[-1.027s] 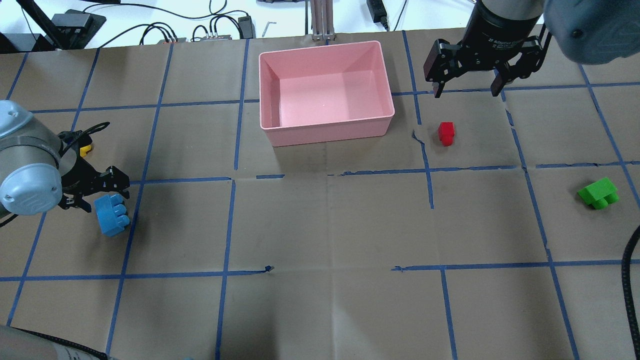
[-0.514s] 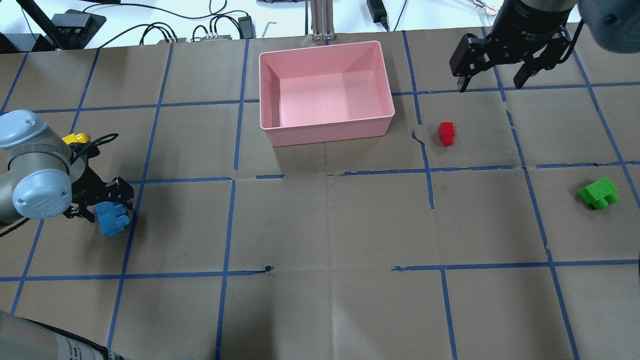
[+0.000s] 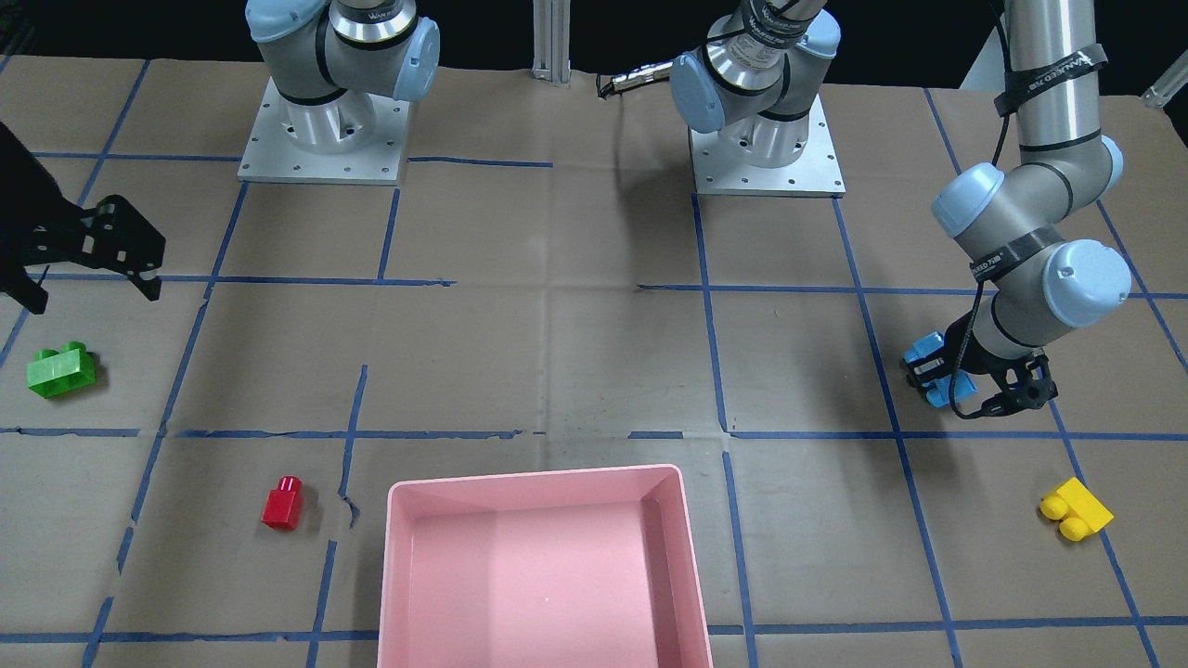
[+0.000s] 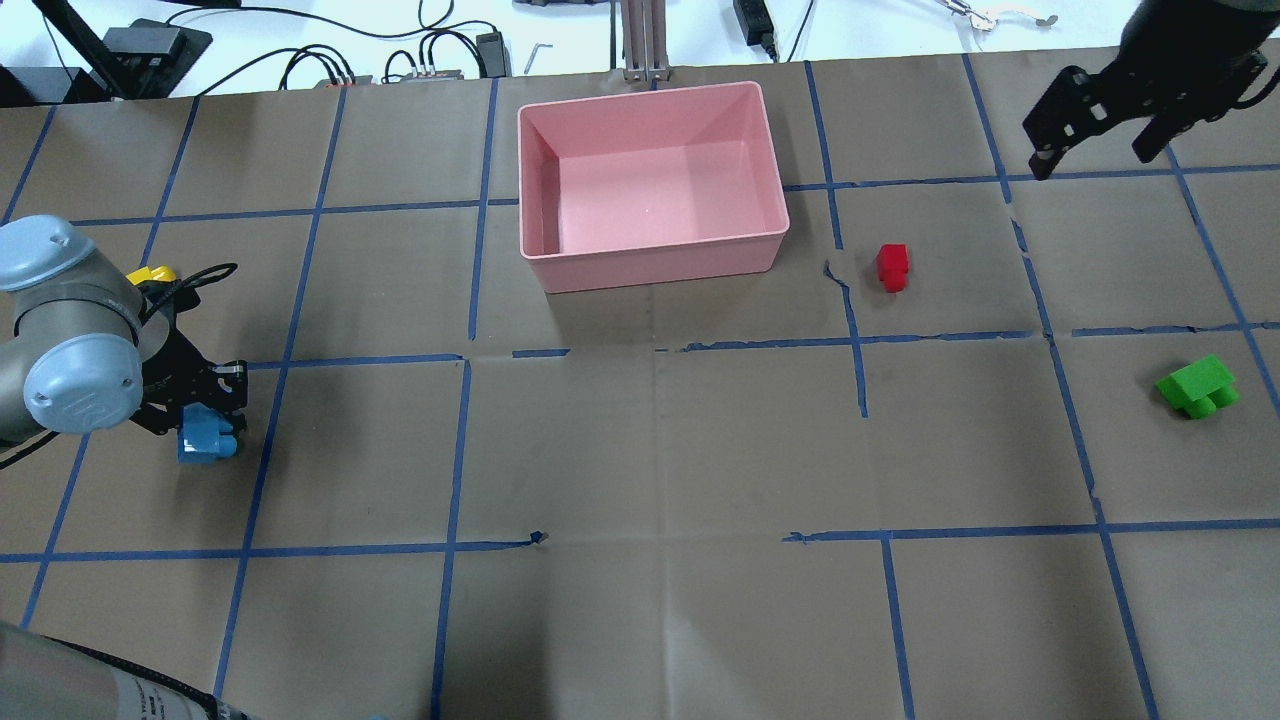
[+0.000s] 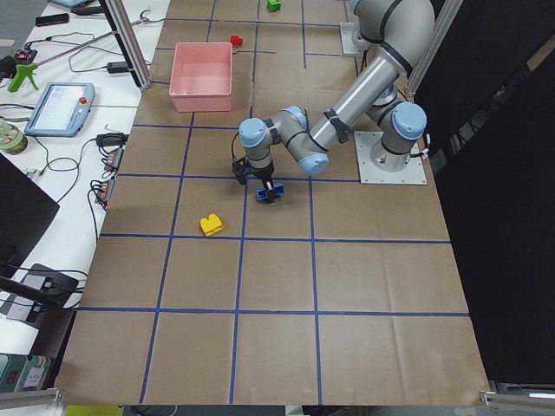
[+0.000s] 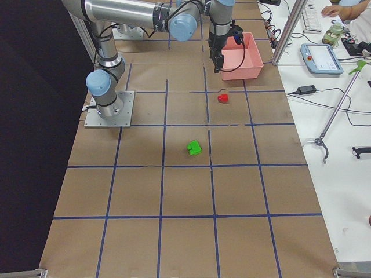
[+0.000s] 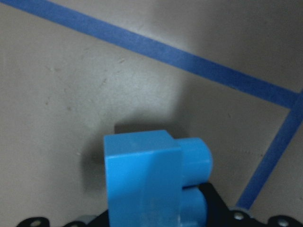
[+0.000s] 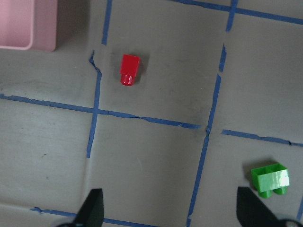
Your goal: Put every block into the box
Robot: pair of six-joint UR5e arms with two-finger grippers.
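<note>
Next, I will release the light-blue block from my left gripper high above the pink box's bottom, near the box's side (image 3: 592, 630) facing the yellow block.
My left gripper (image 4: 208, 405) is shut on the light-blue block (image 4: 204, 439) at the table's left side, just above the surface; the block is at the bottom middle of the left wrist view (image 7: 147, 175). The yellow block (image 4: 152, 274) lies just behind that arm. My right gripper (image 4: 1092, 160) is open and empty, high at the far right. The red block (image 4: 892, 266) lies right of the pink box (image 4: 650, 266). The green block (image 4: 1197, 386) lies at the right edge. In the right wrist view, the red block (image 8: 129, 68) and green block (image 8: 270, 179) lie below the open fingers.
Brown paper with blue tape lines covers the table (image 4: 650, 450). Cables and small devices (image 4: 420, 60) sit on the white bench behind the box. The box is empty inside.
The left gripper moved down a little and closed on the light-blue block. The right gripper swung right and away from the red block, still open.
</note>
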